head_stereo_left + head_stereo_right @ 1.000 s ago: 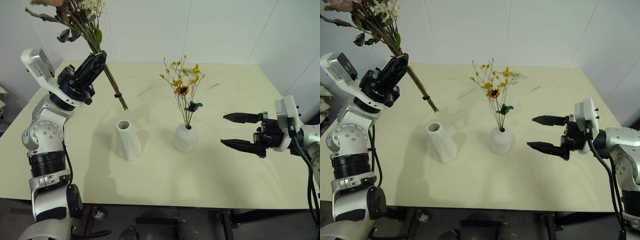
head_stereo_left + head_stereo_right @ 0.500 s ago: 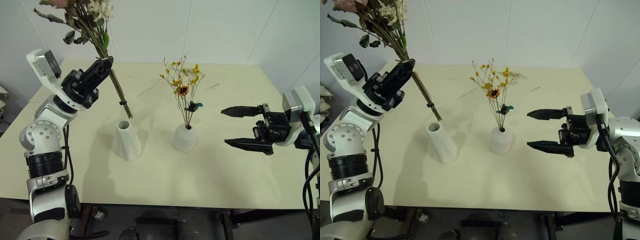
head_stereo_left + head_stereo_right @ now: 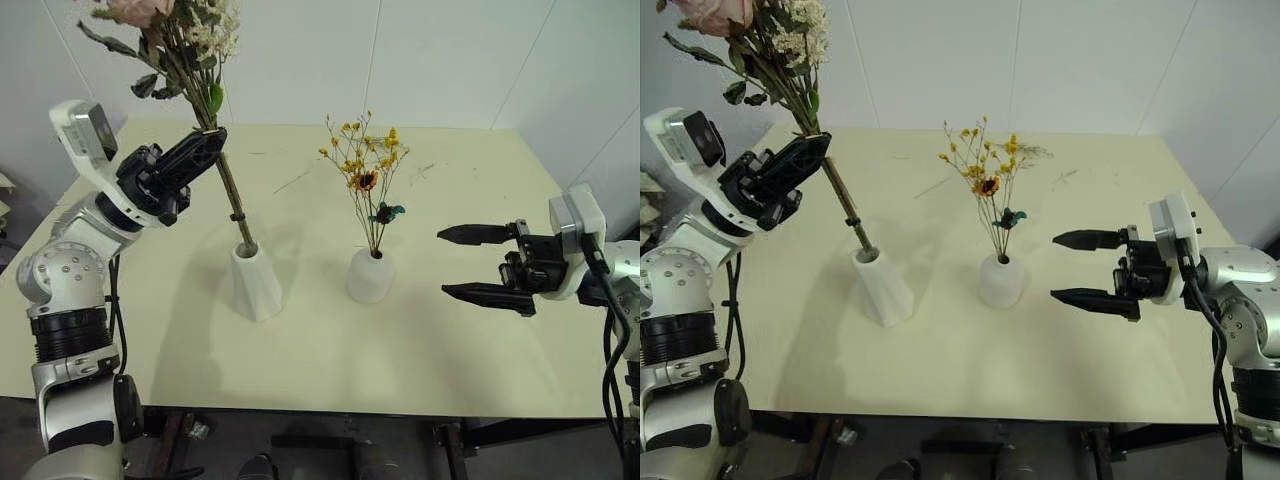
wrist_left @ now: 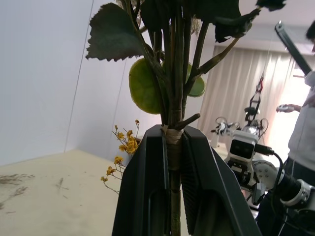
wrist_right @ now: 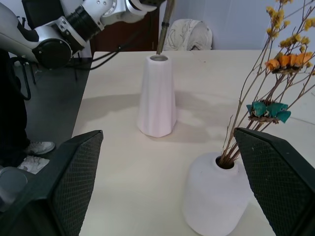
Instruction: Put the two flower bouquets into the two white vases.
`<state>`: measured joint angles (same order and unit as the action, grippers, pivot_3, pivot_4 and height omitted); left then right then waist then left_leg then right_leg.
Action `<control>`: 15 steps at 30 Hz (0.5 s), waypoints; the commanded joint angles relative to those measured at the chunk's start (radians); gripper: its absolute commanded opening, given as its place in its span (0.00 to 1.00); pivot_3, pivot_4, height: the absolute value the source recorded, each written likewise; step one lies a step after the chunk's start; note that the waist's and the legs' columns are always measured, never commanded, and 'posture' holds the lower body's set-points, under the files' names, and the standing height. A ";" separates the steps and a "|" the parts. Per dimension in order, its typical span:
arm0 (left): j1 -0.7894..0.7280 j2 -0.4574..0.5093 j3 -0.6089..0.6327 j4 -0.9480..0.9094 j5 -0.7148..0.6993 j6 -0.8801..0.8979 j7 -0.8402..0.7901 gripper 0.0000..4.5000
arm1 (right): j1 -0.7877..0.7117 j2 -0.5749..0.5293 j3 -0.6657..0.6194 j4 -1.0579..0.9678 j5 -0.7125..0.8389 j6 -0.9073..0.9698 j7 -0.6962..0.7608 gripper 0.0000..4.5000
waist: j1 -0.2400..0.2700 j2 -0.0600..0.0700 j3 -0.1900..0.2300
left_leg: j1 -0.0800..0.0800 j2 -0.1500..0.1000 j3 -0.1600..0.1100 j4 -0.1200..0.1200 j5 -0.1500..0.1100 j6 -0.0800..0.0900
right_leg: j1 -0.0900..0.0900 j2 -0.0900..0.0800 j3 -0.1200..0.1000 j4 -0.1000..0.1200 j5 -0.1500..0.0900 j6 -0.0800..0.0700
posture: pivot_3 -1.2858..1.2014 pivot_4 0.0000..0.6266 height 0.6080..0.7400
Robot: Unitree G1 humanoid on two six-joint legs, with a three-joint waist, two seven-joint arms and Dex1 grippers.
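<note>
The pink rose bouquet will be let go by my left gripper with its stems inside the opening of the tall faceted white vase (image 3: 248, 250). The bouquet's stem ends are at that mouth now.
My left gripper (image 3: 205, 147) is shut on the stems of the pink rose bouquet (image 3: 170, 30), held up at the left. The stem ends (image 3: 243, 235) reach the mouth of the tall faceted white vase (image 3: 255, 282); the right wrist view shows them at its opening (image 5: 158, 57). The yellow-orange spray (image 3: 365, 165) stands upright in the short rounded white vase (image 3: 371, 277). My right gripper (image 3: 468, 262) is open, level, pointing left, and apart from the rounded vase on its left.
The cream table (image 3: 330, 350) has a few loose twigs (image 3: 290, 182) lying towards the back. A white wall (image 3: 430, 50) rises behind it. A person (image 4: 302, 123) and other robot gear (image 4: 246, 147) stand beyond in the left wrist view.
My left gripper has tipped the rose bouquet more upright and brought the stem ends from above the table down to the tall vase's mouth. The right gripper stays open, barely shifted.
</note>
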<state>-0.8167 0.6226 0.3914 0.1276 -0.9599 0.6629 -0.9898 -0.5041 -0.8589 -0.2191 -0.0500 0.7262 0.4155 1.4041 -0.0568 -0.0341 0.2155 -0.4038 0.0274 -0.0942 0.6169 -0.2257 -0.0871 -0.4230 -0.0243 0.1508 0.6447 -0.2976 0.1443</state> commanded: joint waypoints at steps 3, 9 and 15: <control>0.007 0.036 0.005 -0.035 0.016 -0.013 -0.013 0.02 | 0.005 -0.002 -0.017 -0.035 0.001 -0.018 -0.008 1.00 | -0.001 0.000 0.000 | 0.000 0.000 0.000 0.000 0.000 0.000 | 0.000 0.000 0.000 0.000 0.000 0.000 | 0.52 0.24 1.00; 0.021 0.027 -0.020 -0.021 0.048 -0.033 -0.035 0.02 | -0.001 0.004 -0.008 -0.030 -0.010 -0.023 -0.016 1.00 | -0.001 0.000 0.000 | 0.000 0.000 0.000 0.000 0.000 0.000 | 0.000 0.000 0.000 0.000 0.000 0.000 | 0.52 0.24 1.00; 0.032 0.015 -0.029 0.003 0.069 -0.051 -0.055 0.02 | 0.002 0.004 -0.008 -0.033 -0.016 -0.022 -0.024 1.00 | 0.000 0.000 0.000 | 0.000 0.000 0.000 0.000 0.000 0.000 | 0.000 0.000 0.000 0.000 0.000 0.000 | 0.52 0.24 1.00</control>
<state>-0.7882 0.6361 0.3558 0.1335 -0.8946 0.6328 -1.0302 -0.4986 -0.8533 -0.2039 -0.0531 0.7025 0.4099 1.3847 -0.0572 -0.0340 0.2155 -0.4038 0.0274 -0.0942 0.6169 -0.2257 -0.0871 -0.4229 -0.0243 0.1508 0.6444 -0.2976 0.1442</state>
